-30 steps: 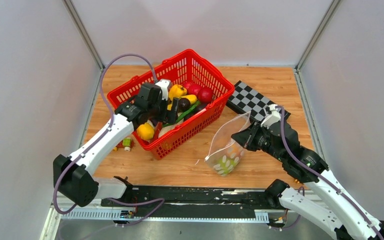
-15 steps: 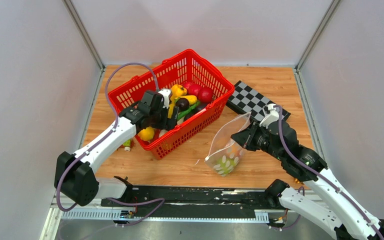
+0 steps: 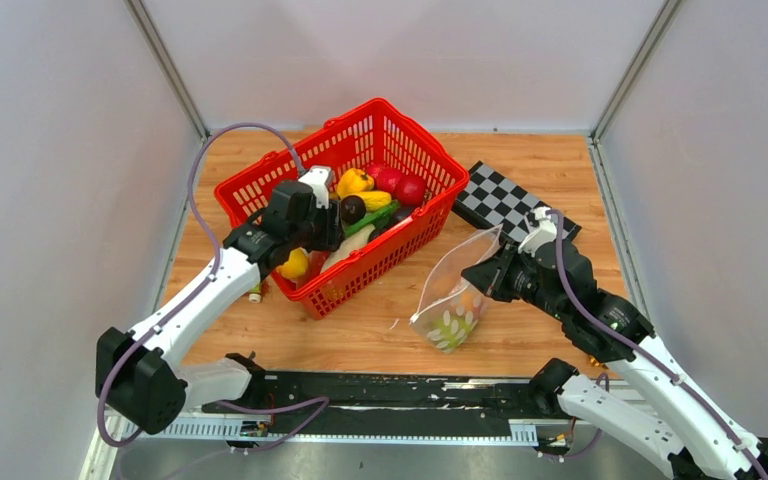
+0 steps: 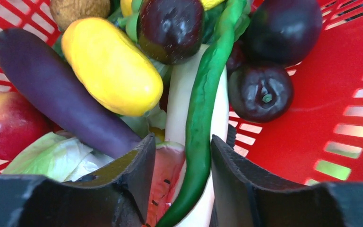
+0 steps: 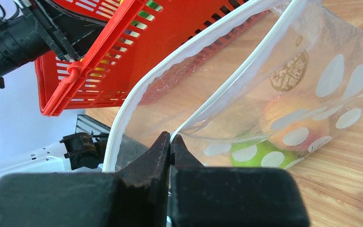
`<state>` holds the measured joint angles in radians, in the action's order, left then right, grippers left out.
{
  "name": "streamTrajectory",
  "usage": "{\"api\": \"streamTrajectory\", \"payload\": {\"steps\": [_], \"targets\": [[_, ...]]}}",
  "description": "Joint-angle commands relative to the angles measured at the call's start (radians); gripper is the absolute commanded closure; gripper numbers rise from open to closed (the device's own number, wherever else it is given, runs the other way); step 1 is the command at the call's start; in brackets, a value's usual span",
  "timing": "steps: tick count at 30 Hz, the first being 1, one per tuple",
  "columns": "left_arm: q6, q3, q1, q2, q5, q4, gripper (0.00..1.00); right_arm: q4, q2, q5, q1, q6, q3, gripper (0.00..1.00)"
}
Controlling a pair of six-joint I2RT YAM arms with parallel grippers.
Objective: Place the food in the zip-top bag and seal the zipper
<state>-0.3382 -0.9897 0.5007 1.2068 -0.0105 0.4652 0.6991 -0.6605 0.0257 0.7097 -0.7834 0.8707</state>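
Observation:
The watermelon slice is next to the pepper inside my left gripper's fingers, so next I open them and take just the pepper, nearer its middle (image 4: 200,127).
The red basket (image 3: 295,145) holds the food: a yellow squash (image 4: 111,66), a purple eggplant (image 4: 56,94), dark plums (image 4: 260,92), a long green pepper (image 4: 208,99) lying on a white radish (image 4: 182,94), and a watermelon slice (image 4: 168,170). My left gripper (image 4: 182,142) reaches into the basket, its fingers still part open on both sides of the pepper, not yet gripping it. My right gripper (image 5: 171,137) is shut on one lip of the zipper (image 5: 111,142), holding the dotted zip-top bag (image 3: 455,290) open. A green fruit (image 5: 255,156) and an orange one (image 5: 288,118) lie inside.
A black-and-white checkerboard (image 3: 505,200) lies behind the bag at the right. Small toy blocks (image 3: 255,290) sit on the wood left of the basket, under my left arm. The basket wall (image 5: 123,28) stands close to the bag's mouth.
My left gripper shifted a little down inside the basket and its jaws closed in on the green pepper and watermelon slice, not yet gripping them. The right arm and bag have not moved.

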Motion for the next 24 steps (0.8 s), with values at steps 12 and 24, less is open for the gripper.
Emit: {"api": "streamTrajectory", "payload": {"steps": [12, 24], "targets": [[0.018, -0.003, -0.002, -0.049, 0.063, -0.041, 0.25, -0.021, 0.003, -0.004, -0.002, 0.018, 0.040, 1.00], [0.170, -0.099, -0.002, 0.089, -0.223, -0.018, 0.31, -0.021, 0.002, -0.006, -0.003, 0.017, 0.042, 1.00]]}}
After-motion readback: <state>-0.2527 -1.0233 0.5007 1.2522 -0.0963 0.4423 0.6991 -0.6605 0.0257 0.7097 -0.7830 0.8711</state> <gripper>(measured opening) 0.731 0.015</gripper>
